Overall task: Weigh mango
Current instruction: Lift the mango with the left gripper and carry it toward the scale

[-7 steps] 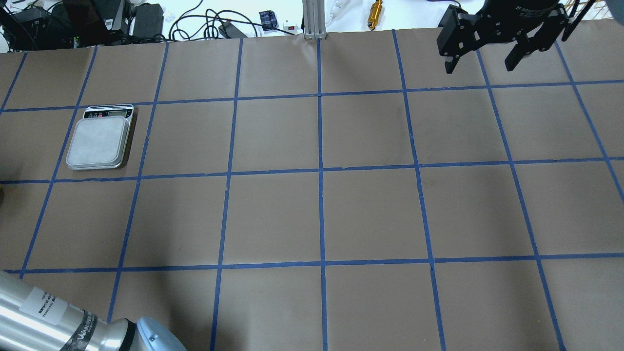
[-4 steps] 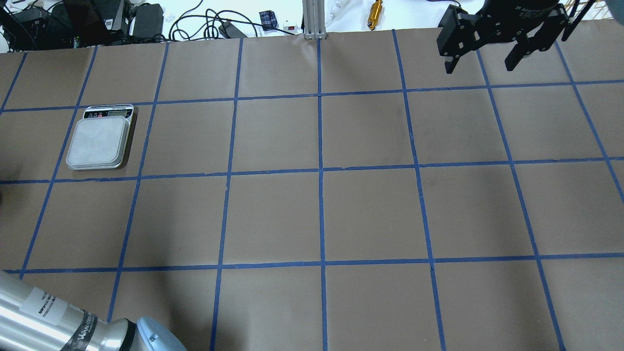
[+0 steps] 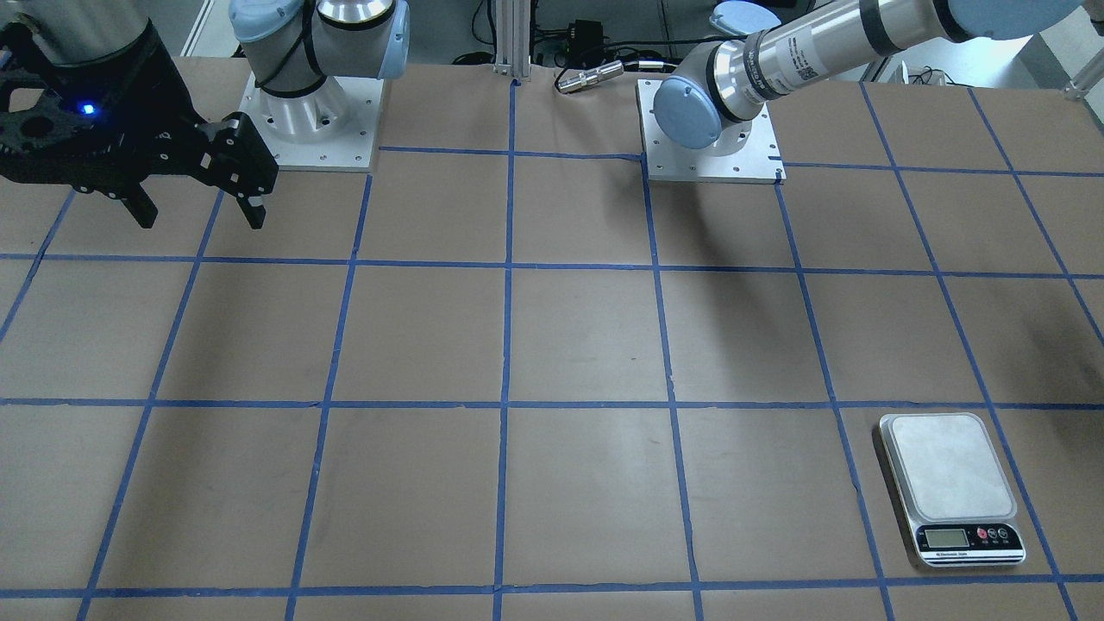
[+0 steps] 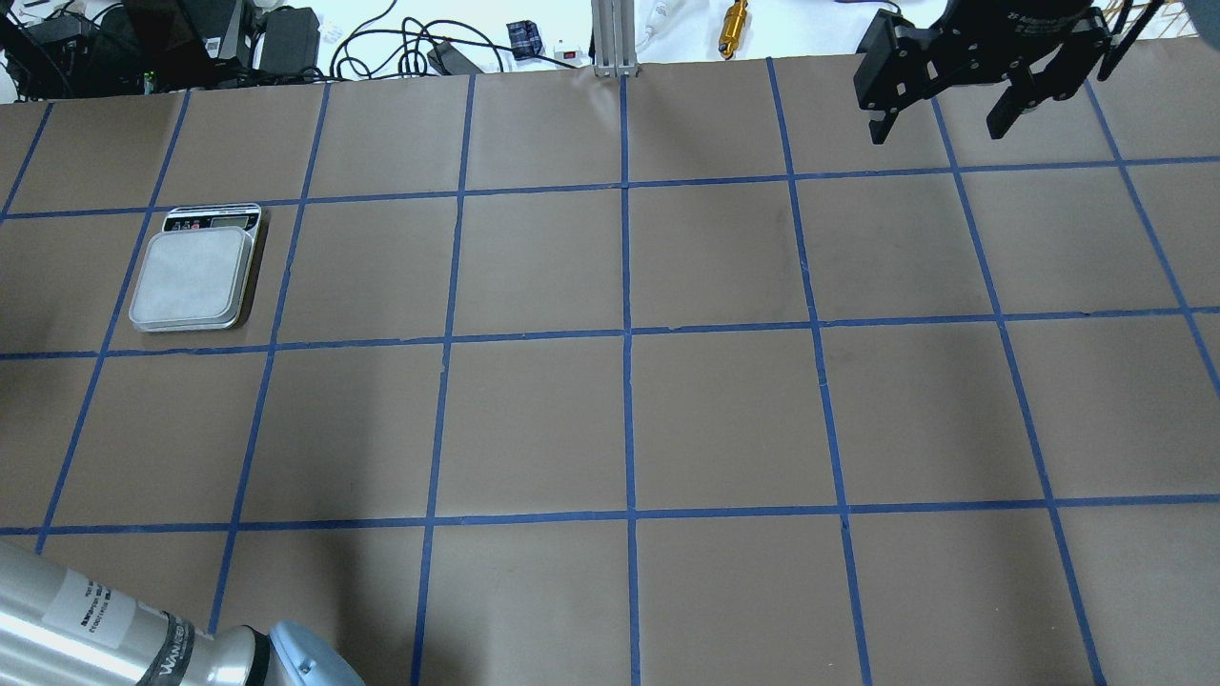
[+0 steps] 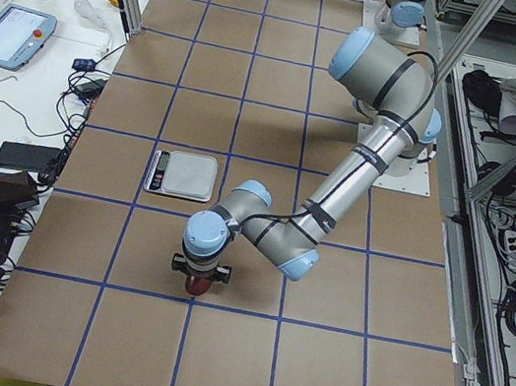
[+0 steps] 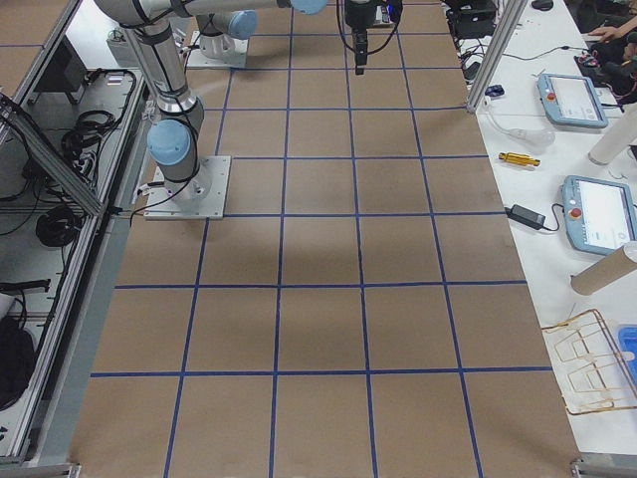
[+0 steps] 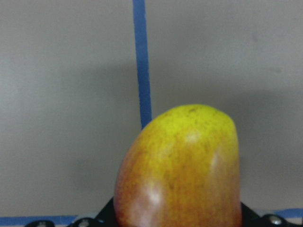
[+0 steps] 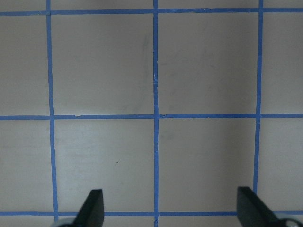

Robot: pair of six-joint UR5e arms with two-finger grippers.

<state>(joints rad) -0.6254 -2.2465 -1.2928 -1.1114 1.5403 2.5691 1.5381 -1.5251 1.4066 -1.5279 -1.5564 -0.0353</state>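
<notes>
The robot's left gripper will release the mango on the middle of the silver scale's bare platform [image 3: 957,471].
The mango [image 7: 182,170], yellow at its tip and red-orange lower down, fills the lower part of the left wrist view, held above the brown paper. In the exterior left view my left gripper [image 5: 197,282] hangs low over the table with the red fruit [image 5: 197,287] in it, in the square nearer than the silver scale [image 5: 182,173]. The scale's platform [image 4: 191,276] is bare; the scale also shows in the front-facing view [image 3: 949,483]. My right gripper [image 4: 936,133] is open and empty, high over the far right of the table [image 3: 201,220], its fingertips [image 8: 94,201] wide apart.
Brown paper with a blue tape grid covers the table [image 4: 629,419]. Cables, a brass part [image 4: 734,27] and boxes lie beyond the far edge. The left arm's silver link [image 4: 95,619] crosses the near left corner. Both arm bases [image 3: 711,147] stand on the robot's side.
The left arm's silver link at the near left corner has barely shifted in the overhead view. The right gripper and the scale have not moved.
</notes>
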